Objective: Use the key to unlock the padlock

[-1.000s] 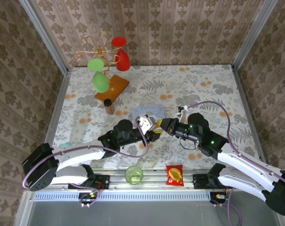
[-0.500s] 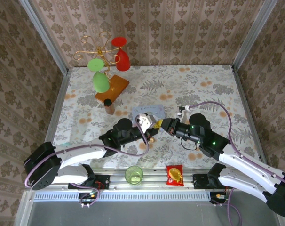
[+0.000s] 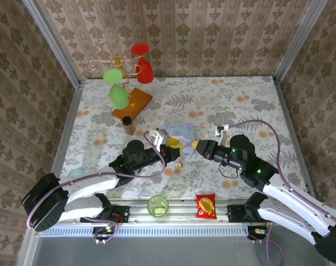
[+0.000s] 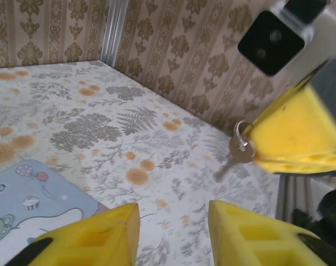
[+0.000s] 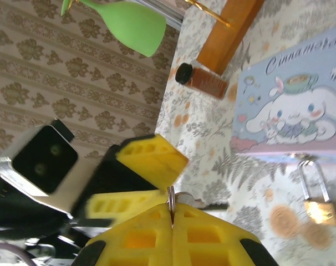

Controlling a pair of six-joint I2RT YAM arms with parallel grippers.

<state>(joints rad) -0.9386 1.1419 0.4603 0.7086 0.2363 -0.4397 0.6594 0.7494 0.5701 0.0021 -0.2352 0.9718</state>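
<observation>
The right gripper holds just the key's ring and the key dangles, so next the left gripper takes the hanging key (image 4: 240, 151) while the right gripper changes its hold.
The small brass padlock (image 3: 179, 164) lies flat on the floral tablecloth just in front of the pastel cartoon tin (image 3: 176, 132), and neither gripper holds it. In the right wrist view the padlock (image 5: 319, 209) lies with its silver shackle pointing at the tin (image 5: 290, 105). My right gripper (image 3: 192, 146) is shut on the key's ring (image 5: 171, 198), and the silver key (image 4: 237, 151) hangs below its yellow fingers (image 4: 293, 133). My left gripper (image 4: 173, 233) faces it, open, with only tablecloth between its pads. The left gripper's fingers (image 5: 151, 159) stand just left of the key.
A gold wire stand on a wooden base (image 3: 132, 102) holds green and red goblets at the back left. A small brown bottle (image 3: 128, 124) stands next to it. A green cup (image 3: 157, 205) and a red snack packet (image 3: 205, 206) sit on the near rail.
The left gripper has opened and drawn back to the left. The padlock now lies on the cloth below the two grippers. The right gripper has shifted slightly right, still shut on the key.
</observation>
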